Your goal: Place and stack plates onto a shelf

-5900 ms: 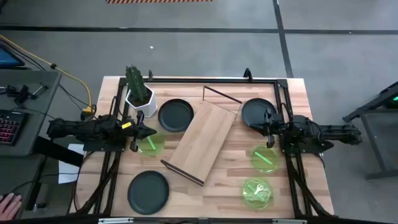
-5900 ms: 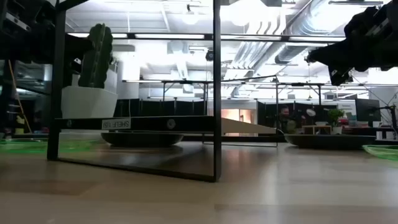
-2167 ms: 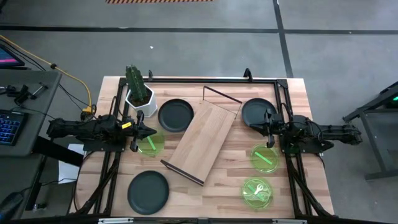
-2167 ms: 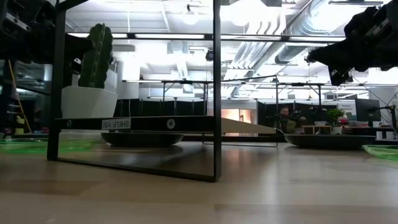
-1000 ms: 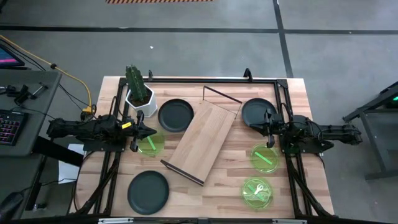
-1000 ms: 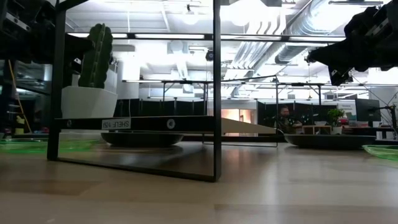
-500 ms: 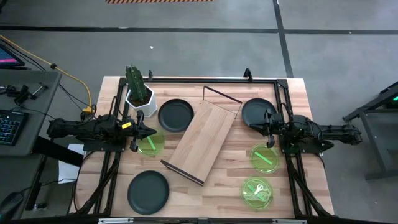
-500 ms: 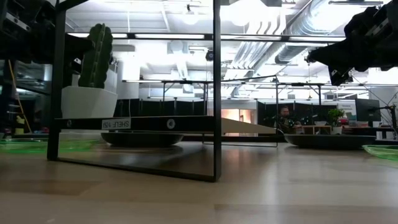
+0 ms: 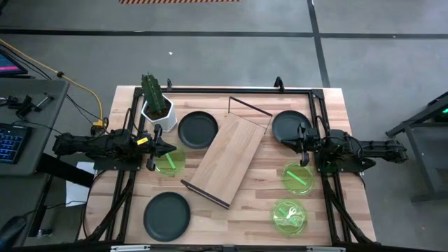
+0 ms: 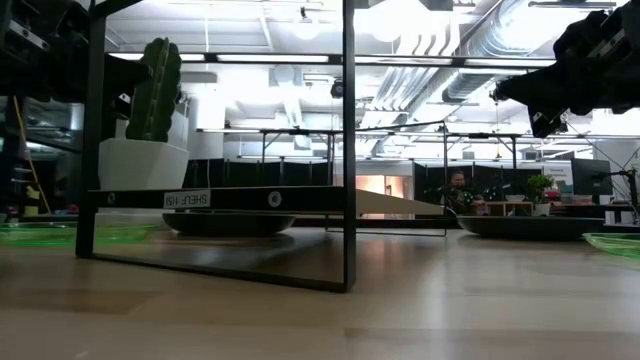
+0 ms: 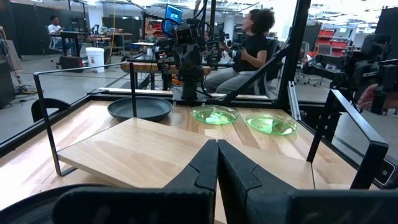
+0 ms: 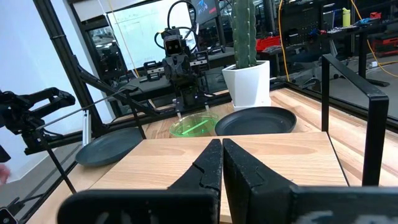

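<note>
The robot's right gripper will next close on the near rim of the black plate (image 9: pixel 286 140) across the shelf from the cactus.
The shelf (image 9: pixel 227 159), a light-wood plank with black frame ends, stands slantwise mid-table on those frames. Three black plates lie flat on the table: one (image 9: pixel 197 129) by the shelf's far-left side, one (image 9: pixel 290 126) far right, one (image 9: pixel 167 215) near left. Three green plates also lie flat: one (image 9: pixel 169 162) at left and two (image 9: pixel 298 177) (image 9: pixel 289 216) at right. My left gripper (image 9: pixel 171 148) hovers shut at the shelf's left, above the left green plate's far edge. My right gripper (image 9: pixel 297 145) hovers shut at the shelf's right, between a black and a green plate. Both point at the shelf (image 11: pixel 168 155) (image 12: pixel 249 155).
A white pot with a green cactus (image 9: pixel 157 105) stands at the far left, beside the black plate. A black frame (image 9: pixel 231 91) runs along the table's far edge and sides. A person (image 11: pixel 255 43) sits beyond the table's right side. Bare wood shows in the near middle (image 9: pixel 231 220).
</note>
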### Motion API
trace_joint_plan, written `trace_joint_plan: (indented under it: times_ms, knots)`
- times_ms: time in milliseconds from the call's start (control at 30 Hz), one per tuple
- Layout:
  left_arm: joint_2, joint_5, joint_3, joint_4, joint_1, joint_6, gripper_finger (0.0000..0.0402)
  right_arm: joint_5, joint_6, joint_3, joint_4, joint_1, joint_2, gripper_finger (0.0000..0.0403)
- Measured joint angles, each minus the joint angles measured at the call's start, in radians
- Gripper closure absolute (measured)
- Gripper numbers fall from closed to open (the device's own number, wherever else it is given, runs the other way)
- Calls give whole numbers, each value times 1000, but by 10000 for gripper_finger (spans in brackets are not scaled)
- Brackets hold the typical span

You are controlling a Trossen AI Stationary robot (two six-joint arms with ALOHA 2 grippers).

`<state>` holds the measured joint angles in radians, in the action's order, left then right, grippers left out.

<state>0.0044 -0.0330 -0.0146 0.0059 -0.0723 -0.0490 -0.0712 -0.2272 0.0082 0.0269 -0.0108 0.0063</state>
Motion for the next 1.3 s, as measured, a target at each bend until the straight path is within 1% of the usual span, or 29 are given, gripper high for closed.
trace_joint_plan:
  times_ms: [133, 300, 400, 467, 567, 633, 733, 867, 967, 1033, 1133, 1300]
  knots:
    - [0, 0, 0, 0, 0, 0, 402, 0, -8, 0, 0, 0, 0, 402]
    - [0, 0, 0, 0, 0, 0, 401, -6, -154, 0, 2, 0, 0, 402]
    - [0, 0, 0, 0, 0, 0, 402, -85, -220, 0, 83, -1, 1, 402]
    - [0, 0, 0, 0, 0, 0, 401, -98, -229, 2, 180, -2, 0, 402]
    - [0, 0, 0, 0, 0, 0, 402, -86, -188, 50, 174, -2, 14, 402]
    - [0, 0, 0, 0, 0, 0, 402, -115, -165, 93, 114, -2, 44, 400]
    - [0, 0, 0, 0, 0, 0, 401, -167, -177, 160, -65, -2, 119, 384]
    - [0, 0, 0, 0, 0, 0, 402, -176, -256, 234, -295, -2, 252, 336]
    - [0, 0, 0, 0, 0, 0, 402, -175, -333, 249, -438, -1, 359, 296]
    - [0, 0, 0, 0, 0, 0, 402, -174, -373, 248, -472, -1, 425, 275]
    - [0, 0, 0, 0, 0, 0, 401, -181, -402, 232, -471, -1, 517, 254]
    - [0, 0, 0, 0, 0, 0, 402, -259, -402, 232, -444, -2, 631, 242]
